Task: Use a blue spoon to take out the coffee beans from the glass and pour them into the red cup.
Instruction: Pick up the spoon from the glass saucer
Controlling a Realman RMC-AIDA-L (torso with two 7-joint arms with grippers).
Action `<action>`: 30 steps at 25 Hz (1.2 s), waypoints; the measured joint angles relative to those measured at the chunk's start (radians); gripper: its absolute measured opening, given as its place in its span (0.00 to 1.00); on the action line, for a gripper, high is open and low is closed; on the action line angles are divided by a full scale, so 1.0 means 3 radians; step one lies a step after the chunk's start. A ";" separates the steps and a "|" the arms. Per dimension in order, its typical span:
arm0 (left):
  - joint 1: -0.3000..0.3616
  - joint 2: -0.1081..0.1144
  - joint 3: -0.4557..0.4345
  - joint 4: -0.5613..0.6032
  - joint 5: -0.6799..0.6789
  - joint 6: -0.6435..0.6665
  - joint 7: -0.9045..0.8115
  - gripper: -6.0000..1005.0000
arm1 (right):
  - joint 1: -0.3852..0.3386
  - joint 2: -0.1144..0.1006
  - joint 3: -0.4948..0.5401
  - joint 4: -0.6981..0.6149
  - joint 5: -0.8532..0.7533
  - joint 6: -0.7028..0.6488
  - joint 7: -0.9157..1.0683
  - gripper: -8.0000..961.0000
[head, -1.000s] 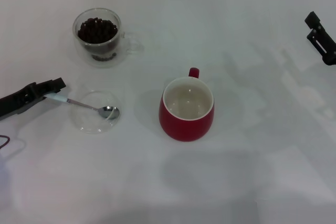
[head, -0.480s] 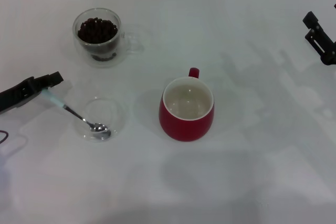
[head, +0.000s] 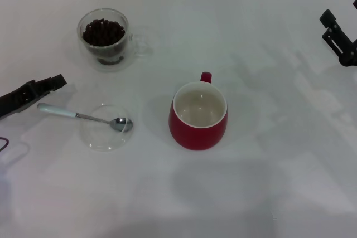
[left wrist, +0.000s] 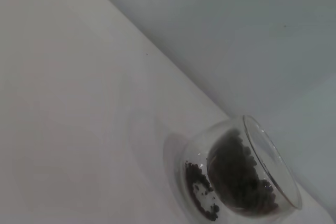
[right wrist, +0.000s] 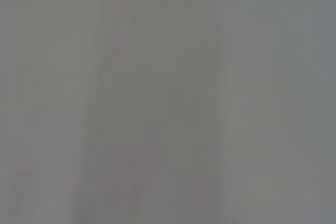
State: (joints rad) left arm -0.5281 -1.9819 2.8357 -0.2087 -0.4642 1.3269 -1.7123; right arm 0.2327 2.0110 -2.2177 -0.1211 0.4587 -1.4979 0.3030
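The blue spoon's handle reaches back past my left gripper's fingertips, which are beside it and not around it, so I need to pull back, open them and grip the handle's tip (head: 42, 107).
The spoon (head: 83, 116) lies flat on the table, its metal bowl over a shallow clear dish (head: 96, 140) and its pale handle pointing left. My left gripper (head: 54, 82) is empty, its fingertips just behind the handle, not touching it. The glass (head: 106, 37) with the coffee beans (head: 103, 30) stands at the far left; the left wrist view shows the glass (left wrist: 273, 174) and its beans (left wrist: 236, 177). The red cup (head: 199, 116) stands upright at the middle, and its cream inside looks empty. My right gripper (head: 333, 30) is open at the far right edge.
The white table (head: 268, 182) holds only these things. The right wrist view shows a plain grey surface.
My left gripper held the spoon by its handle end; the spoon swung down, then came free. It now lies across the dish. The right gripper has shifted slightly.
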 joint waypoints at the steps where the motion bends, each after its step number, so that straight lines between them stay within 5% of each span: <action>1: -0.0001 0.0000 0.0000 0.0000 -0.0004 0.0000 0.0000 0.11 | 0.0002 0.0000 0.0003 0.0000 0.0000 0.0002 0.0002 0.79; 23: 0.0433 0.0012 -0.0012 -0.0011 -0.0470 0.0392 -0.0138 0.13 | 0.0096 0.0005 0.0029 -0.0100 0.0741 0.0017 -0.0005 0.79; 30: 0.0570 -0.0008 -0.0015 0.0008 -0.0603 0.0394 -0.0166 0.30 | 0.0196 -0.0002 0.0057 -0.0115 0.0856 0.0202 0.0002 0.79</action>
State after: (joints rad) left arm -0.3572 -1.9844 2.8312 -0.2064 -0.6452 1.4450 -1.7620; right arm 0.2916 2.0105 -2.2005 -0.1555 0.7153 -1.4373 0.3035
